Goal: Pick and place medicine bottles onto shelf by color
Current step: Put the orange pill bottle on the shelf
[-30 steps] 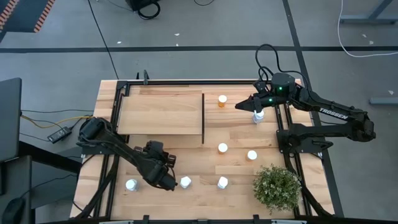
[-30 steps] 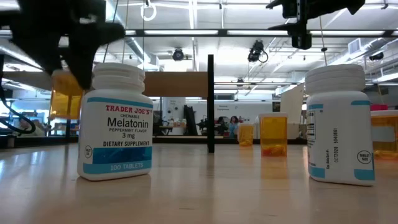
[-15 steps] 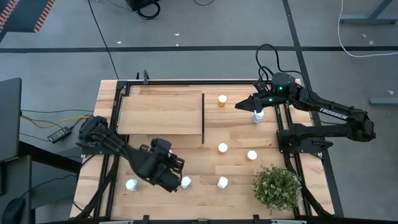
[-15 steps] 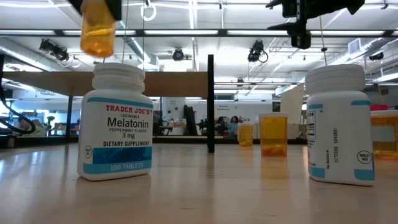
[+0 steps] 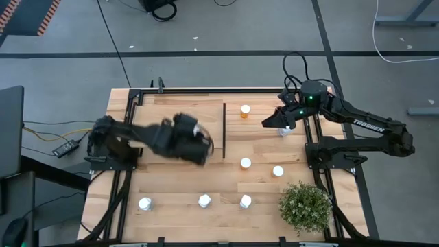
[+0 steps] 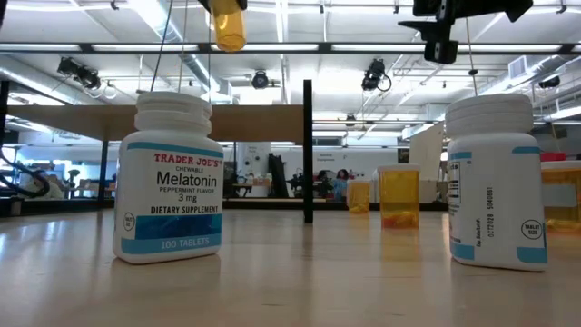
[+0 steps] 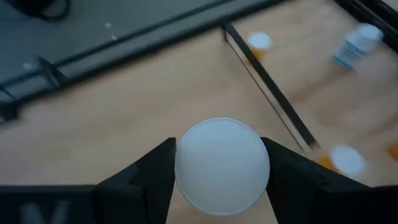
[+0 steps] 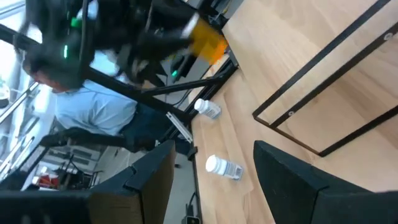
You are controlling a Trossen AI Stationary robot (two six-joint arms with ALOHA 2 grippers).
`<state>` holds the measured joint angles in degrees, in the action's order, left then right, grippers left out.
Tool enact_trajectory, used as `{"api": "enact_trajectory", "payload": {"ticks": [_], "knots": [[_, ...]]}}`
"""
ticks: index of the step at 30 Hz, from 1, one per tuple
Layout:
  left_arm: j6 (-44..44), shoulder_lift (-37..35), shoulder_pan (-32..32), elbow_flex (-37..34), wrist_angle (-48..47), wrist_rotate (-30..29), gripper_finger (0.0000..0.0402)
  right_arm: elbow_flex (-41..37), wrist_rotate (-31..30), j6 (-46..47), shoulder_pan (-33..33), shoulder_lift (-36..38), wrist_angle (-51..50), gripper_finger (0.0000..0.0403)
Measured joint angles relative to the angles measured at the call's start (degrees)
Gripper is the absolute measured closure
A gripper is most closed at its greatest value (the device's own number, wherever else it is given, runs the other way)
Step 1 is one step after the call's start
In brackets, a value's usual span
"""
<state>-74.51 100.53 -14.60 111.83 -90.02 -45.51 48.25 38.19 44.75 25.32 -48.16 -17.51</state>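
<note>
My left gripper is going to release the orange bottle on the shelf's far corner (image 5: pixel 145 112) beside the black side rail.
My left gripper (image 5: pixel 197 139) is shut on an orange medicine bottle with a white cap (image 7: pixel 222 163). It holds the bottle high over the light-wood shelf (image 5: pixel 175 123), close to the shelf's black divider (image 5: pixel 223 130). The bottle also shows in the low view (image 6: pixel 227 25). My right gripper (image 5: pixel 271 122) is open and empty at the far right, beside a white bottle (image 5: pixel 285 128). Three orange bottles stand right of the divider. Several other capped bottles stand on their bases on the table (image 5: pixel 245 163) (image 5: pixel 278 171) (image 5: pixel 145 203) (image 5: pixel 204 200) (image 5: pixel 245 201). My left gripper pinches the orange bottle between its two fingers (image 7: pixel 155 177), one on each side just under the white cap's rim (image 7: pixel 186 186). The fingers come from above, pointing down. The bottle hangs upright with its orange body (image 6: pixel 227 32) below the fingers, lifted clear of shelf and table.
A bushy potted plant (image 5: pixel 305 206) stands at the near right corner. Black frame rails (image 5: pixel 123 137) run along the table's sides. In the low view a Melatonin bottle (image 6: pixel 168 177) and another white bottle (image 6: pixel 495 182) stand close to the camera.
My left gripper has lifted the orange bottle from the table's near left part. It has carried the bottle up and toward the far edge, over the shelf and near the divider. The bottle has stayed upright in the hold.
</note>
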Motion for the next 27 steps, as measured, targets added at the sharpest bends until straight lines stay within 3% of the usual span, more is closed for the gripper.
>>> {"api": "enact_trajectory", "payload": {"ticks": [7,15,22,27], "knots": [[18.0,-3.9,13.1,0.0,0.0,2.4,0.0172,0.0,0.5,-0.5,0.0,0.6,0.1,0.0177],[33.3,-8.3,23.1,-2.5,0.2,5.4,0.0189,0.0,0.3,-1.3,0.0,0.6,0.1,0.0177],[27.9,-24.9,24.2,-19.0,0.0,6.8,0.0180,0.0,-2.2,-1.9,0.0,0.6,0.1,0.0177],[23.8,-33.9,24.2,-25.8,0.3,7.1,0.0189,0.0,-6.2,-1.9,0.0,0.6,0.1,0.0177]]}}
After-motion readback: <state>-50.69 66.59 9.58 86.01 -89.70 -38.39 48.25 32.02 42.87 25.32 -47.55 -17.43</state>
